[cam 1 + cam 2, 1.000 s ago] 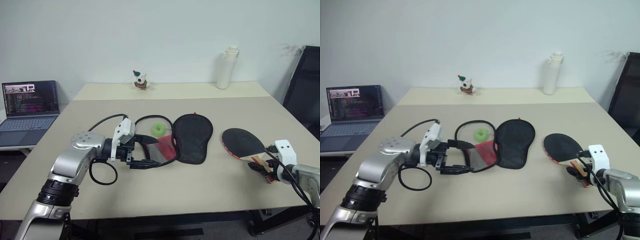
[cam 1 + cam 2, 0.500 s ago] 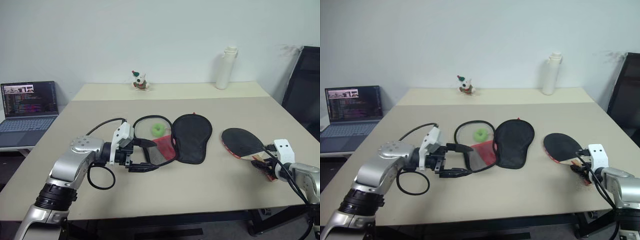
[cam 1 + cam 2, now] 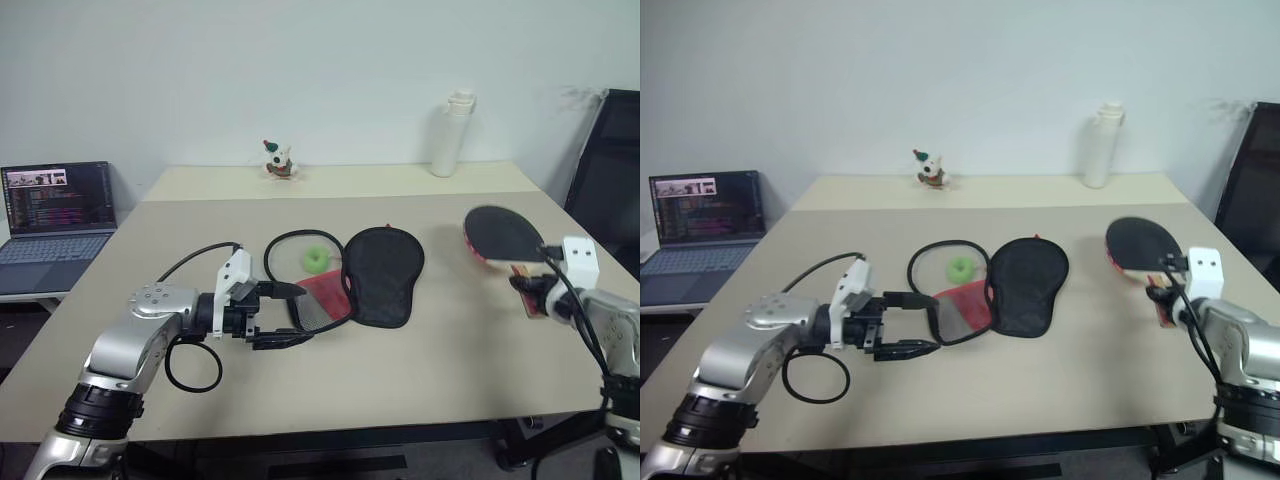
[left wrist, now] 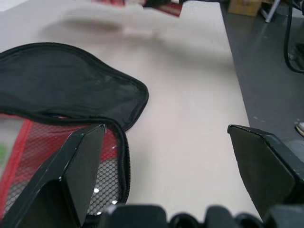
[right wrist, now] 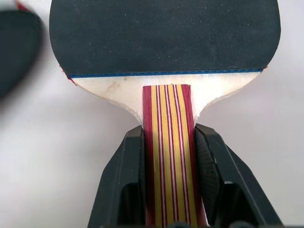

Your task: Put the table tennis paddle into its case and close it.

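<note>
The robot's right gripper should put the table tennis paddle down on the case's black flap (image 3: 385,264), next to the red mesh half.
The table tennis paddle (image 3: 500,235) hangs in the air above the table's right side, black face up and tilted. My right gripper (image 3: 530,291) is shut on its striped wooden handle (image 5: 168,142), one finger on each side. The case (image 3: 383,275) lies open at mid-table: a black flap, a red mesh half (image 4: 28,142) and a green ring (image 3: 317,259) inside its zip loop. My left gripper (image 3: 288,313) stands open at the case's left edge, one finger (image 4: 78,161) over the mesh and nothing held.
At the table's far edge stand a white bottle (image 3: 451,135) and a small toy figure (image 3: 279,160). A laptop (image 3: 58,215) sits on a side desk at the left. Beyond the table's right edge is a black chair (image 3: 605,190).
My right gripper has shut on the paddle's handle and lifted the paddle off the table, up and farther away. The left gripper stays open by the case.
</note>
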`<state>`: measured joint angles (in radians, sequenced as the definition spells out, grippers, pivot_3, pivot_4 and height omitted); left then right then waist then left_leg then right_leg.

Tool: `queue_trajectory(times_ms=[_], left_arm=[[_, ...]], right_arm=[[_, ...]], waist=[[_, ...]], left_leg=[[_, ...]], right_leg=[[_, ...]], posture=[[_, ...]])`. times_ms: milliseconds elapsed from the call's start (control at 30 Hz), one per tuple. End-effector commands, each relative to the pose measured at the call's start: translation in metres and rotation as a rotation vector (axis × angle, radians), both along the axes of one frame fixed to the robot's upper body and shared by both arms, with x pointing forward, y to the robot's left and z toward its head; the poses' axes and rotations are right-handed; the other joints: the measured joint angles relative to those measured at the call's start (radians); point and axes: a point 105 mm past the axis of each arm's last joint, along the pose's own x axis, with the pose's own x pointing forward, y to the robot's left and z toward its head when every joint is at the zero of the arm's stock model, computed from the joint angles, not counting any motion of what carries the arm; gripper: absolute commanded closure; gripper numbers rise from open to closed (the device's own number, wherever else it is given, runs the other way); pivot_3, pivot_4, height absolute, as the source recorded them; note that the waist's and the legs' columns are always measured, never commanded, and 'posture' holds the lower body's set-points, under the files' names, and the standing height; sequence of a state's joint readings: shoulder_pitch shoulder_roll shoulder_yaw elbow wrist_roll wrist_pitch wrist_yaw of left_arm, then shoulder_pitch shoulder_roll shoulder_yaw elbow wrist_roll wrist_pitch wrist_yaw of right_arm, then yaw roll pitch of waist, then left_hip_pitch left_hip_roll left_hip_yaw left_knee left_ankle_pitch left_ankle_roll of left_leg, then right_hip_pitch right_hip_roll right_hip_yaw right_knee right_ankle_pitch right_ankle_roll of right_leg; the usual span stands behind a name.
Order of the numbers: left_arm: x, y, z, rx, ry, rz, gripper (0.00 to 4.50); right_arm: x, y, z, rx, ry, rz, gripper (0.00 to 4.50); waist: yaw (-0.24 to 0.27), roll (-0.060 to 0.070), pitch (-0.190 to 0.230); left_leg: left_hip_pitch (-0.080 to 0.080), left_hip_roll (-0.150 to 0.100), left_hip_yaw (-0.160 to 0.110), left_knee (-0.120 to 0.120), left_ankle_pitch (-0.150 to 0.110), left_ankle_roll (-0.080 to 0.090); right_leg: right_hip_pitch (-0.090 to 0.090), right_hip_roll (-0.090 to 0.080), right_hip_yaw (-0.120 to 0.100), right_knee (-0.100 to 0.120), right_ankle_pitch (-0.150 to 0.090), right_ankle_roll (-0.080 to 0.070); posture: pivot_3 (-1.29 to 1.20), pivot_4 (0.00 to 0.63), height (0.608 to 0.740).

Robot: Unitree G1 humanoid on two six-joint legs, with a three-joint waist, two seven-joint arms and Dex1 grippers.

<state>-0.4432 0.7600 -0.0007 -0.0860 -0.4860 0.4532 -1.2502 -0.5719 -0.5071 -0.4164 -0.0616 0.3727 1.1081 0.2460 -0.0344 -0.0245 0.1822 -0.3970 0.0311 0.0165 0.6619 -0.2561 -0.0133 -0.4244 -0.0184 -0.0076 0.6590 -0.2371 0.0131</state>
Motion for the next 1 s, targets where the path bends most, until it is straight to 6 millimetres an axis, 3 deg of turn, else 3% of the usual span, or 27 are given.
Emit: queue_trajectory(times_ms=[33,267,400,767,1000], left_arm=[[-0.004,-0.002,0.012,-0.013,-0.046,-0.007,0.0],[-0.005,-0.003,0.011,-0.011,-0.044,-0.002,0.0],[-0.006,-0.003,0.011,-0.007,-0.044,0.0,0.0],[-0.007,-0.003,0.01,0.0,-0.044,0.007,0.0],[-0.007,-0.002,0.009,0.004,-0.043,0.009,0.0]], right_arm=[[0.006,0.067,0.034,0.08,-0.123,0.107,3.44],[0.013,0.138,0.017,0.189,-0.067,0.149,3.44],[0.018,0.161,0.006,0.199,-0.04,0.174,3.44],[0.029,0.173,-0.02,0.193,0.024,0.169,3.44],[0.033,0.181,-0.025,0.19,0.04,0.179,3.44]], waist=[[-0.006,0.0,0.0],[0.017,0.0,0.0],[0.016,0.0,0.0],[0.004,0.001,0.0],[0.002,0.001,0.001]], left_leg=[[0.001,0.001,0.0,0.0,0.0,0.0],[-0.004,0.0,-0.005,0.0,0.0,0.0],[-0.004,-0.001,-0.003,0.0,0.0,0.0],[-0.003,-0.001,-0.005,0.0,0.0,0.0],[-0.003,-0.001,-0.005,0.0,0.0,0.0]], right_leg=[[0.0,0.0,0.0,0.001,0.0,0.0],[-0.001,-0.003,-0.002,0.001,0.0,-0.001],[-0.001,-0.006,-0.002,0.0,0.001,-0.002],[-0.001,-0.002,-0.003,0.001,0.0,-0.001],[-0.001,-0.002,-0.002,0.001,0.0,0.0]], posture=[[0.0,0.15,0.74],[0.0,0.15,0.74],[0.0,0.15,0.74],[0.0,0.15,0.74],[0.0,0.15,0.74]])
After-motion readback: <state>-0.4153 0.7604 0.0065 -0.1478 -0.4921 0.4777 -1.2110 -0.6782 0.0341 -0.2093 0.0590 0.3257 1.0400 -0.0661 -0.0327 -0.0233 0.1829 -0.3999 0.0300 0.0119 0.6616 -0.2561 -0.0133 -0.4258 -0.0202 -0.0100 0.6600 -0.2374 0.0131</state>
